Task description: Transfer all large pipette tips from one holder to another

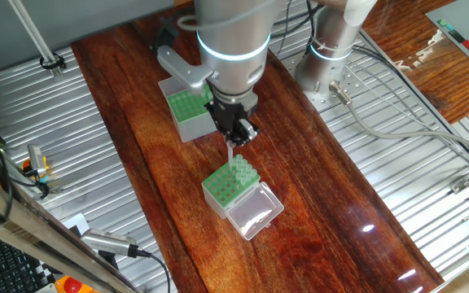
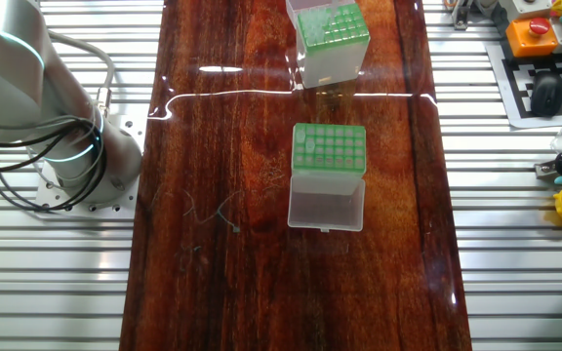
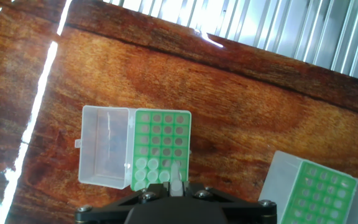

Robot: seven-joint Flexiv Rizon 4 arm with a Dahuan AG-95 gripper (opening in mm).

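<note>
The large pipette tip will go down from my gripper into the shorter holder's green plate, at its end (image 1: 207, 92) toward the arm's base.
My gripper (image 1: 238, 136) hangs just above the shorter box (image 1: 222, 189), shut on one large pipette tip (image 1: 230, 153) that points down at the green plate. In the hand view the held tip (image 3: 176, 177) sits between the jaws of the gripper (image 3: 177, 188), over the near edge of the shorter box (image 3: 162, 130). Several tips (image 3: 146, 169) stand in the holes nearest me. Its clear lid (image 3: 104, 146) lies open to the left. The taller grey-sided holder (image 1: 187, 110) stands behind the arm, also at the lower right in the hand view (image 3: 324, 190). The other fixed view shows no gripper.
Both boxes stand on a dark wooden board (image 1: 316, 187) flanked by ribbed metal table surface (image 1: 430, 203). The arm's base (image 2: 66, 146) and cables lie at one side. A keyboard (image 2: 544, 88) and small objects sit beyond the board's edge.
</note>
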